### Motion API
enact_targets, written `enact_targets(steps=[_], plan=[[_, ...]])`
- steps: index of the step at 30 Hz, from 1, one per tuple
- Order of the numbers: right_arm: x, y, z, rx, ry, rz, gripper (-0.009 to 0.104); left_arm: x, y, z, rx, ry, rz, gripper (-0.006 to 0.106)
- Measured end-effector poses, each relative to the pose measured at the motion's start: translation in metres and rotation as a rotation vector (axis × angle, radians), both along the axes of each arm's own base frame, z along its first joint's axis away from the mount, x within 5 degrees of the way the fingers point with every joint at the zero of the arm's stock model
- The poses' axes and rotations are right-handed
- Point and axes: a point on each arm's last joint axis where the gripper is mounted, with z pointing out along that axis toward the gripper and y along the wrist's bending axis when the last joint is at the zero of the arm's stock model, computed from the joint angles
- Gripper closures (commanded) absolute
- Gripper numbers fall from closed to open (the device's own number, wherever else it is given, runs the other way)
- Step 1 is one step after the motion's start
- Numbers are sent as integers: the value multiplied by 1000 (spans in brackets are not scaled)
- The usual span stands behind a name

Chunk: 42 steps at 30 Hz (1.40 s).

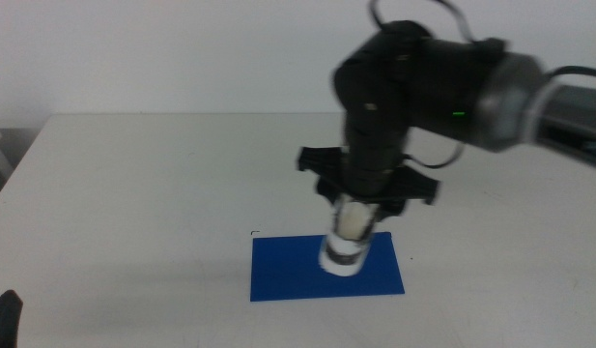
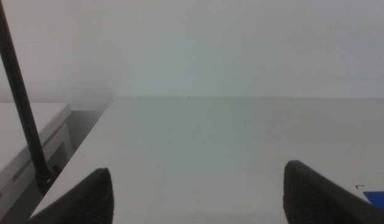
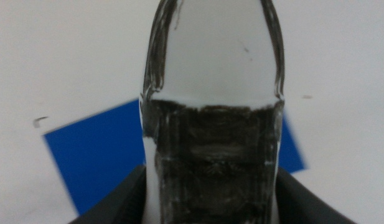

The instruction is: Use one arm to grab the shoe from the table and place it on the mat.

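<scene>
My right gripper is going to set the white and black shoe, now hanging over the blue mat, down lengthwise on the middle of the blue mat (image 1: 324,262) (image 3: 178,155).
The right arm (image 1: 452,92) reaches in from the right. Its gripper (image 1: 370,188) is shut on the white and black shoe (image 1: 346,244), which hangs with one end pointing down over the blue mat (image 1: 278,271). I cannot tell whether the lower end touches the mat. In the right wrist view the shoe (image 3: 213,124) fills the centre between the jaws of the right gripper (image 3: 210,208), with the mat (image 3: 92,162) behind it. The left gripper (image 1: 6,314) waits at the bottom left corner, open and empty (image 2: 198,183).
The white table (image 1: 133,193) stretches around the mat, and its left edge shows in the left wrist view (image 2: 79,155). A thin black rod (image 2: 20,106) and a white ledge (image 2: 23,124) stand beyond that edge.
</scene>
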Motion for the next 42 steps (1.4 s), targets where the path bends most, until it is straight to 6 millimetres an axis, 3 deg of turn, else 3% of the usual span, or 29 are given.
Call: enact_targets(steps=[7, 11, 14, 25, 31, 34, 42], plan=[[10, 34, -20, 2, 63, 31, 99, 0, 0, 0, 0, 0, 0, 7], [9, 38, -24, -18, 73, 79, 99, 0, 0, 0, 0, 0, 0, 7], [10, 38, -24, -65, 63, 234, 99, 0, 0, 0, 0, 0, 0, 7], [11, 43, -23, -360, -40, 1282, 99, 0, 0, 0, 0, 0, 0, 7], [7, 47, -32, -436, -43, 1796, 99, 0, 0, 0, 0, 0, 0, 7], [7, 48, -39, -434, -20, 1868, 99, 0, 0, 0, 0, 0, 0, 7], [19, 39, -50, -432, 8, 1860, 99, 0, 0, 0, 0, 0, 0, 7]])
